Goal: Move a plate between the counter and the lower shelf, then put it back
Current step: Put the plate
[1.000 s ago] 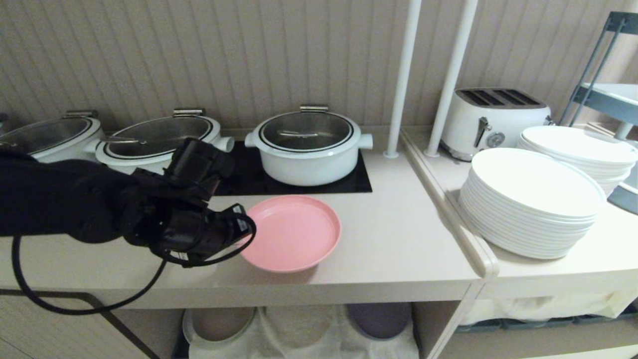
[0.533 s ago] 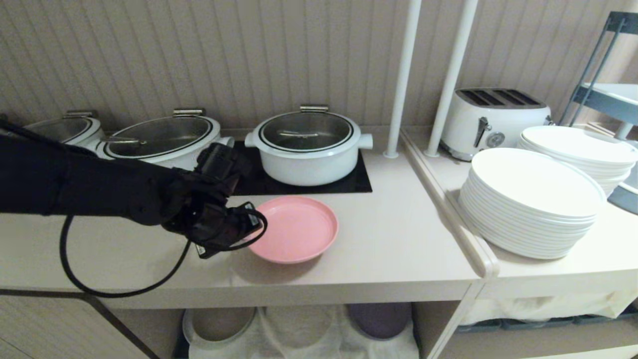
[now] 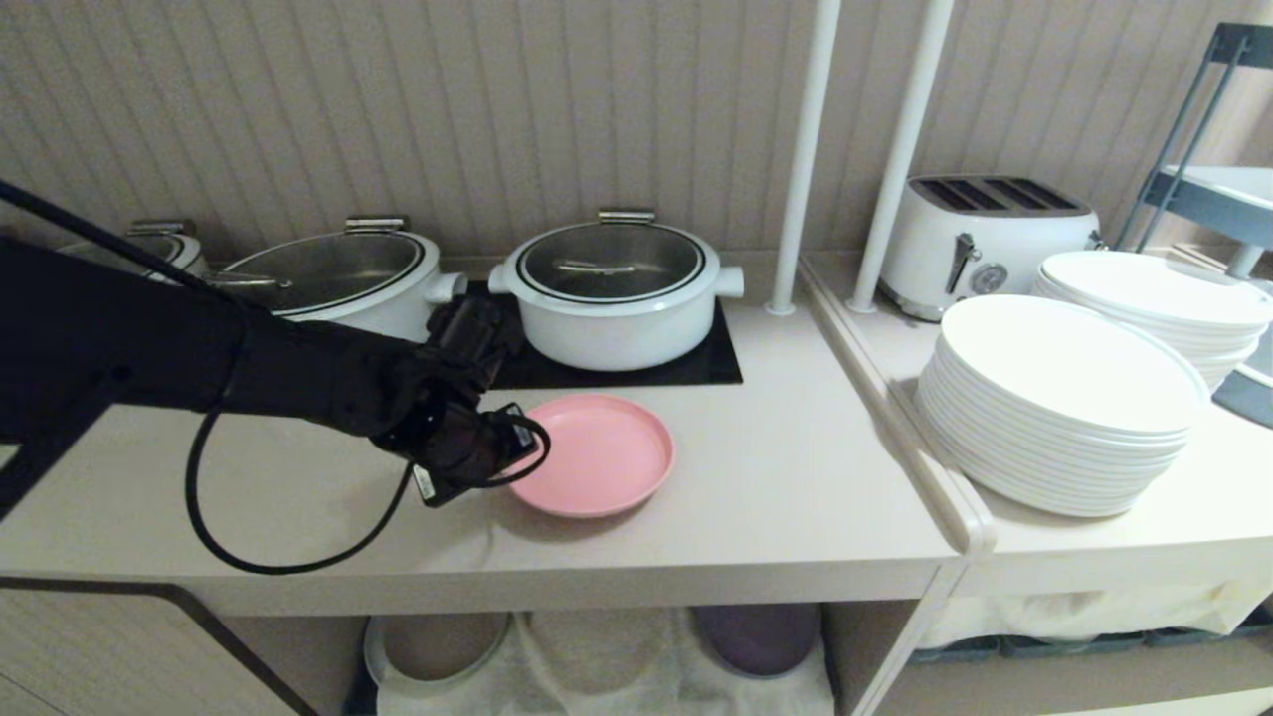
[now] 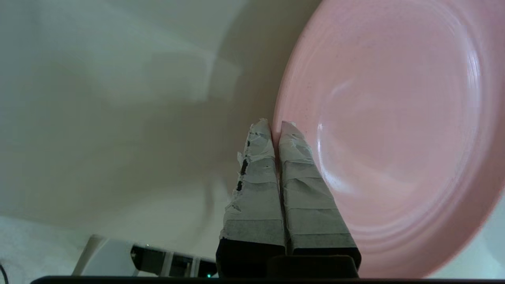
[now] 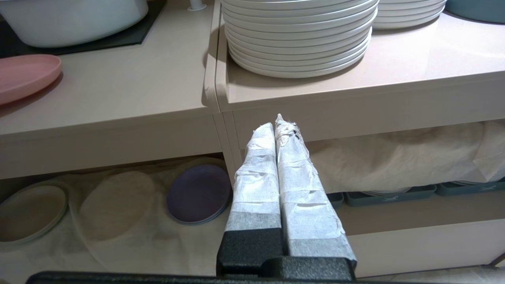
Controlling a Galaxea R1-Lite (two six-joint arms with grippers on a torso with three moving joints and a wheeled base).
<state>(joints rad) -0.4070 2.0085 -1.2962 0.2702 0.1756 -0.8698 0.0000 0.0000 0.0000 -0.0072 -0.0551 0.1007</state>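
Next, my left gripper sets the pink plate down and lets go of it on the beige counter (image 3: 593,446), just in front of the black hob panel.
The pink plate (image 3: 602,454) is held level, low over the beige counter (image 3: 796,497), just in front of the black hob panel; its shadow lies right beneath it. My left gripper (image 3: 517,449) is shut on the plate's left rim; in the left wrist view the taped fingertips (image 4: 290,132) pinch that rim of the plate (image 4: 394,130), one inside and one outside. My right gripper (image 5: 278,122) is shut and empty, parked low in front of the cabinet, out of the head view. The lower shelf (image 3: 597,661) with its white cloth lies under the counter.
On the shelf cloth lie a purple plate (image 3: 758,636) and a beige plate (image 3: 438,646). White pots (image 3: 617,293) stand on the hob behind the pink plate. Two stacks of white plates (image 3: 1064,398) and a toaster (image 3: 985,244) fill the side ledge at right.
My left arm has reached further over the counter, carrying the pink plate away from the front edge and down close to the surface. The right arm has not moved.
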